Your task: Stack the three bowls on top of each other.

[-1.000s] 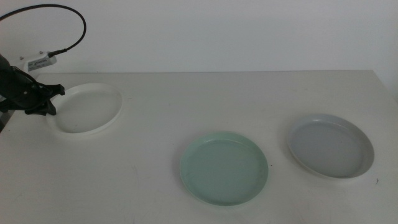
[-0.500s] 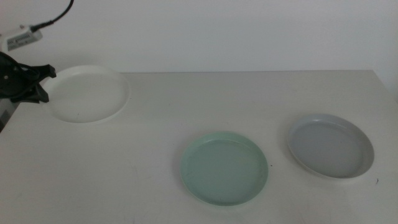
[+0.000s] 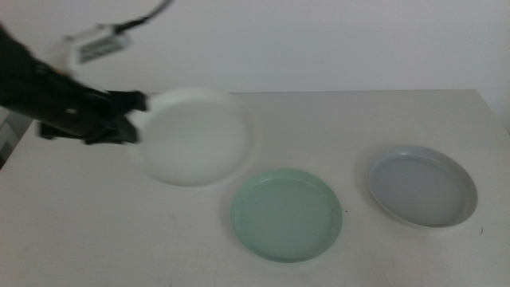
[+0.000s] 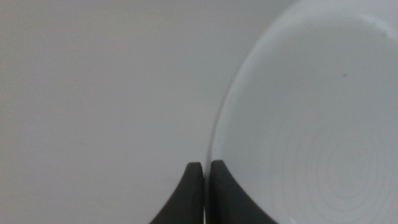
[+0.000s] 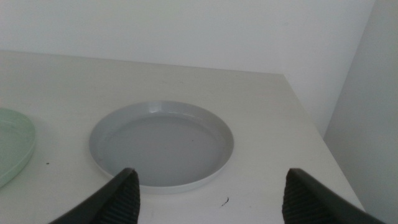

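Next, my left gripper releases the white bowl inside the mint green bowl (image 3: 286,214) near the front of the table.
My left gripper (image 3: 135,119) is shut on the left rim of the white bowl (image 3: 195,135) and holds it in the air above the table, left of centre. In the left wrist view the closed jaws pinch that white bowl's (image 4: 311,118) thin edge. The mint green bowl (image 3: 288,215) lies on the table near the front middle, just below and right of the carried bowl. The light grey bowl (image 3: 422,187) rests at the right. My right gripper (image 5: 208,186) hangs open just short of the grey bowl (image 5: 161,143) and holds nothing; it is out of the middle view.
The table's right edge (image 3: 494,108) runs close to the grey bowl. A white wall stands behind the table. A cable (image 3: 151,12) loops up from the left arm.
The left gripper has lifted the white bowl from the table's far left and carried it right, toward the green bowl. The green and grey bowls have not moved.
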You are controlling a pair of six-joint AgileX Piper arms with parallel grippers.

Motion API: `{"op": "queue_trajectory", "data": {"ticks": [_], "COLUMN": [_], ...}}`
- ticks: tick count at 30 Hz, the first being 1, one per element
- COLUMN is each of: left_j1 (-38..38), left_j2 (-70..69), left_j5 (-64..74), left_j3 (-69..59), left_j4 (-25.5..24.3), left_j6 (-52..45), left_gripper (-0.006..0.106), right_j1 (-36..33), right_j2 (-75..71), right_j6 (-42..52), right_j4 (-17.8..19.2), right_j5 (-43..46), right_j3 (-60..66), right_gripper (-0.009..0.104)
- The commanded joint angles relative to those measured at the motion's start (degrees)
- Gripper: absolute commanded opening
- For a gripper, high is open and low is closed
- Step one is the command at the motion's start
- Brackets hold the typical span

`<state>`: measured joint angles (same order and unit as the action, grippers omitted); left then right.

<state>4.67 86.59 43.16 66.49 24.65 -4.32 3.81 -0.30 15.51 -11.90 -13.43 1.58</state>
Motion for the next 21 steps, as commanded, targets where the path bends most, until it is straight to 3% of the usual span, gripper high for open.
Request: {"op": "queue_trajectory", "data": {"ticks": [1,11,21], "left_j1": [4.87,18.65,20.72], "left_j2": [-1.97,4.75,12.79], "left_j5": [-3.25,-10.7,-13.38], "left_j3": [1.25,1.25,1.25], "left_j4": [1.99,1.99,4.65], "left_j6": [2.75,6.18,6.04], "left_gripper": [0.0,0.0,0.0], "right_j1": [0.39,0.39,0.39], "right_j2": [0.86,0.86,0.86], "right_j6": [0.26,0.26,0.26], "right_j4": [0.25,0.25,0.25], "right_j5": [4.02,4.02,4.02], "right_j3": [-0.35,-0.35,-0.35], "right_gripper": [0.058,0.058,0.058]}}
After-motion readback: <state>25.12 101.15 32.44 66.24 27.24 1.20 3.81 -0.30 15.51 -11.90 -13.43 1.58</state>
